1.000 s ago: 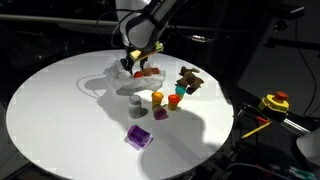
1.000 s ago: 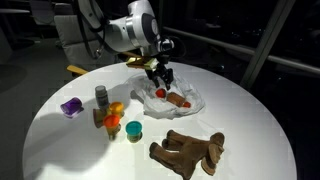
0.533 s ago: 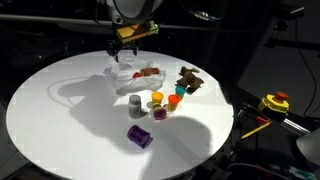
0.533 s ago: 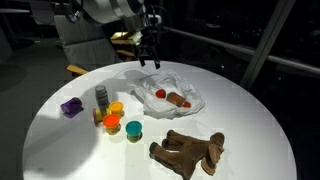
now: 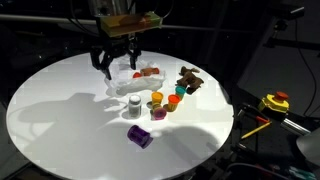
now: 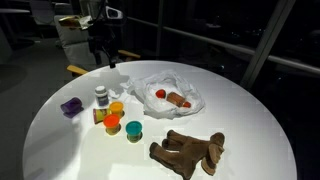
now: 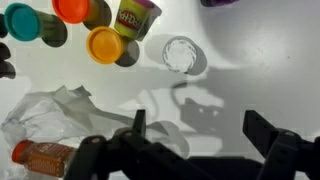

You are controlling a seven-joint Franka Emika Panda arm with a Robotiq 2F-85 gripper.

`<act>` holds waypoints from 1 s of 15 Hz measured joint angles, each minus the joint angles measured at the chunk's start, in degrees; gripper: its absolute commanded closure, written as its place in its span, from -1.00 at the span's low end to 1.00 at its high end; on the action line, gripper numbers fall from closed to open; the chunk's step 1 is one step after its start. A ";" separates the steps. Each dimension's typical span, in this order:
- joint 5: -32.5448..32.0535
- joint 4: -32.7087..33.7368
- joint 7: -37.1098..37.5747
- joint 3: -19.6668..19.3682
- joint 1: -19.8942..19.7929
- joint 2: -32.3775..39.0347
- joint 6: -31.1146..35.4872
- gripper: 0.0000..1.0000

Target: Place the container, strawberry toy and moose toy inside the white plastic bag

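Note:
My gripper will go next to the clear jar's lid [image 5: 134, 98] [image 7: 180, 54], beside the orange cup, and close there, since the jar belongs in the white plastic bag.
The white plastic bag [image 6: 185, 104] lies crumpled and open on the round white table; it also shows in an exterior view [image 5: 128, 82] and at the wrist view's lower left [image 7: 45, 112]. Inside it rest a red strawberry toy [image 6: 160, 94] and an orange-brown container [image 6: 178, 99], whose end shows in the wrist view [image 7: 38, 155]. The dark brown moose toy [image 6: 190, 152] lies on the table apart from the bag, beside it in an exterior view [image 5: 189, 78]. My gripper [image 5: 117, 60] hangs open and empty above the table beside the bag; in the wrist view its fingertips [image 7: 200, 125] frame bare table.
Small cups stand in a cluster: orange [image 6: 116, 107], orange-red [image 6: 112, 122], teal [image 6: 133, 130]. A white lidded jar [image 6: 101, 96] and a purple cylinder [image 6: 70, 106] are close by. A yellow-red device [image 5: 274, 102] sits off the table. Dark surroundings ring the table edge.
The gripper opened over the bag, then rose and swung away from it to the side. The strawberry toy and container stay in the bag.

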 measured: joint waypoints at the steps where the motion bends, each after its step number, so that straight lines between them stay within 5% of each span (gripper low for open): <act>1: 0.00 -1.23 0.22 0.25 0.00 0.21 0.06 -1.00; 11: 0.69 -9.11 0.13 1.15 -1.02 2.45 7.08 -1.00; 12: 0.73 -9.50 0.09 1.15 -1.11 2.44 8.07 -0.50; 15: 0.84 -10.57 -0.78 1.15 -1.67 2.48 11.98 -0.17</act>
